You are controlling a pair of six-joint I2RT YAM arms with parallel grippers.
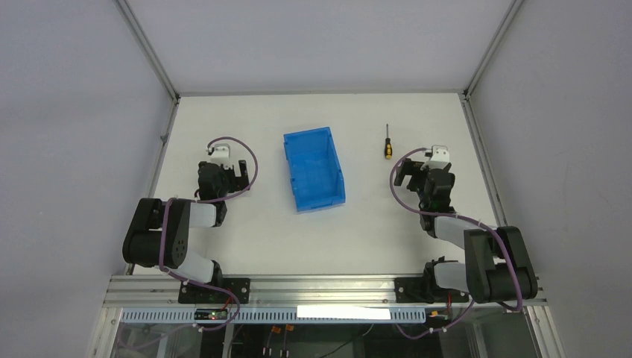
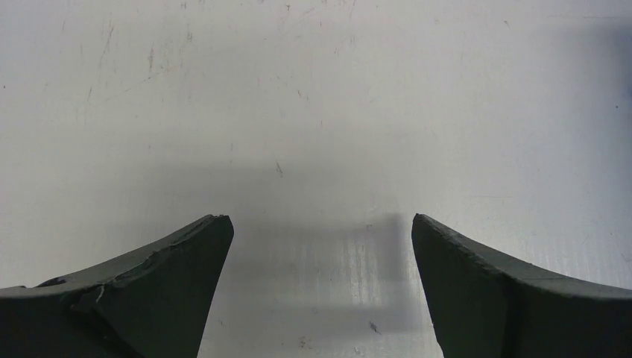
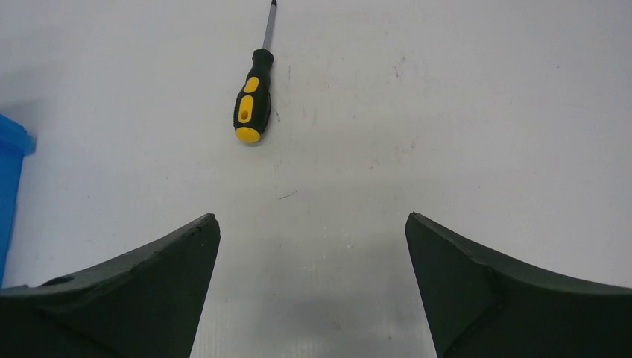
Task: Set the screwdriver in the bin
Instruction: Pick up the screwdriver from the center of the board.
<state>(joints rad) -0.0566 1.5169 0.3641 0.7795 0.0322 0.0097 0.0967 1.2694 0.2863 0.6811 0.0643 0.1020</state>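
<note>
My right gripper is to go to the screwdriver next and close around the middle of its yellow and black handle (image 1: pixel 388 149) (image 3: pixel 250 92).
The screwdriver (image 1: pixel 387 143) lies flat on the white table, right of the bin, its shaft pointing away from the arms. In the right wrist view the screwdriver (image 3: pixel 252 93) shows a yellow and black handle ahead and to the left of my right gripper (image 3: pixel 311 224), which stands open and empty. The blue bin (image 1: pixel 314 168) sits mid-table with nothing visible inside; an edge of the bin (image 3: pixel 9 179) shows at the left of the right wrist view. My left gripper (image 2: pixel 322 221) is open over bare table, left of the bin. From above, the left gripper (image 1: pixel 223 173) and right gripper (image 1: pixel 419 173) flank the bin.
Grey walls and a metal frame (image 1: pixel 320 93) close off the table at the back and sides. The table surface (image 1: pixel 246 239) is white and scuffed. A rail (image 1: pixel 320 287) with the arm bases runs along the near edge.
</note>
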